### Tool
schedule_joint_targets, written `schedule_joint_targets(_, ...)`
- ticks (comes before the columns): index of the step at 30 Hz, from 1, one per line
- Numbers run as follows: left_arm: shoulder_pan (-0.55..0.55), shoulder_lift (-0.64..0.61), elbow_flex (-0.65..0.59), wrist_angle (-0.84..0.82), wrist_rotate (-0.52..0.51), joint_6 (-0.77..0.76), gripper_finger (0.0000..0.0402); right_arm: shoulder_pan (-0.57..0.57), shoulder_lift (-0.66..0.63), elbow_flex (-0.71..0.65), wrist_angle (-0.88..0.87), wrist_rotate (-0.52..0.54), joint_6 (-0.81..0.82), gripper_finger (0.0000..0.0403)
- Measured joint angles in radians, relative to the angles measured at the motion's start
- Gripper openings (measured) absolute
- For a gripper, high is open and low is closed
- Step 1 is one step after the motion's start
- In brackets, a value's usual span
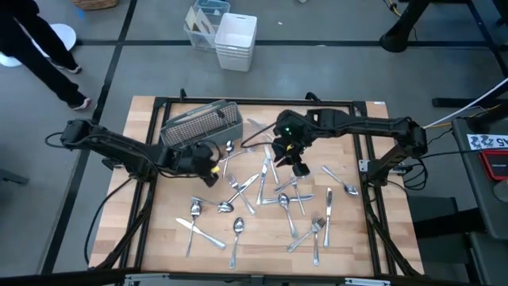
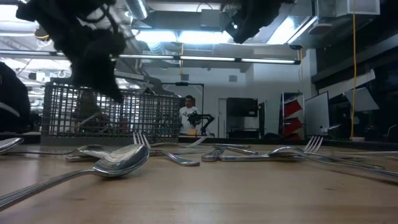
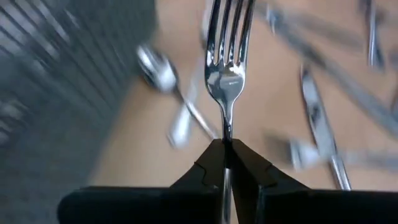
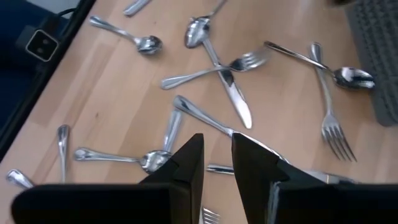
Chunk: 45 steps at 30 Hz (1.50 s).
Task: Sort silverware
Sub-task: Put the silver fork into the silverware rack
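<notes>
Next, my left gripper drops the fork inside the grey wire-mesh caddy (image 1: 216,124), toward the caddy's end that is closest to the scattered silverware.
Silverware (image 1: 270,199), several shiny forks, spoons and knives, lies scattered flat on the wooden table, also visible in the low view (image 2: 124,158) and the right wrist view (image 4: 217,68). My left gripper (image 1: 205,165) hovers just in front of the grey wire-mesh caddy (image 1: 202,123), shut on one fork (image 3: 229,68). My right gripper (image 1: 295,163) hangs over the far middle of the scatter, open (image 4: 216,162), above a knife handle and touching nothing. My left gripper (image 3: 225,155) pinches the fork by its neck (image 3: 226,127), just below the head, between the two fingertips. The fingers lie along the fork; its tines stick out beyond them. The head is clear of the table, and the fingers hide the handle.
The caddy (image 2: 106,112) stands at the table's far left. A white bin (image 1: 236,41) and a clear container sit on the floor past the far edge. A black frame (image 1: 151,199) borders the wood. A person (image 1: 36,48) stands at the far left.
</notes>
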Motion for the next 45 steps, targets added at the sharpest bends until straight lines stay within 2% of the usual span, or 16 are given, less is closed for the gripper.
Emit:
schedule_joint_targets(4, 0.0, -0.106, 0.0, 0.019, -0.173, 0.029, 0.0004, 0.037, 0.0, 0.0, 0.0, 0.04, -0.001, 0.0085)
schedule_joint_targets(9, 0.0, -0.219, 0.0, 0.02, -0.452, 0.047, 0.0006, 0.071, 0.0, 0.0, 0.007, 0.112, -0.002, 0.0085)
schedule_joint_targets(13, 0.002, -0.25, -0.008, 0.048, -0.663, 0.019, 0.0004, 0.087, 0.002, 0.0, 0.039, 0.146, -0.003, 0.0085)
schedule_joint_targets(16, 0.027, -0.243, -0.042, 0.131, -0.745, -0.007, 0.0004, 0.089, 0.006, 0.0, 0.065, 0.147, -0.008, 0.0085)
schedule_joint_targets(24, 0.153, -0.176, -0.121, 0.345, -0.755, -0.077, 0.0006, 0.089, 0.012, 0.0, 0.105, 0.146, -0.054, 0.0085)
schedule_joint_targets(32, 0.196, -0.14, -0.124, 0.565, -0.75, 0.086, 0.0008, 0.089, 0.012, 0.0, 0.105, 0.146, -0.056, 0.0085)
schedule_joint_targets(36, 0.223, -0.11, -0.123, 0.579, -0.717, 0.111, 0.0009, 0.089, 0.012, 0.0, 0.107, 0.146, -0.057, 0.0085)
schedule_joint_targets(45, 0.28, 0.038, -0.123, 0.588, -0.626, 0.018, 0.0027, 0.089, 0.012, 0.0, 0.108, 0.146, -0.057, 0.0085)
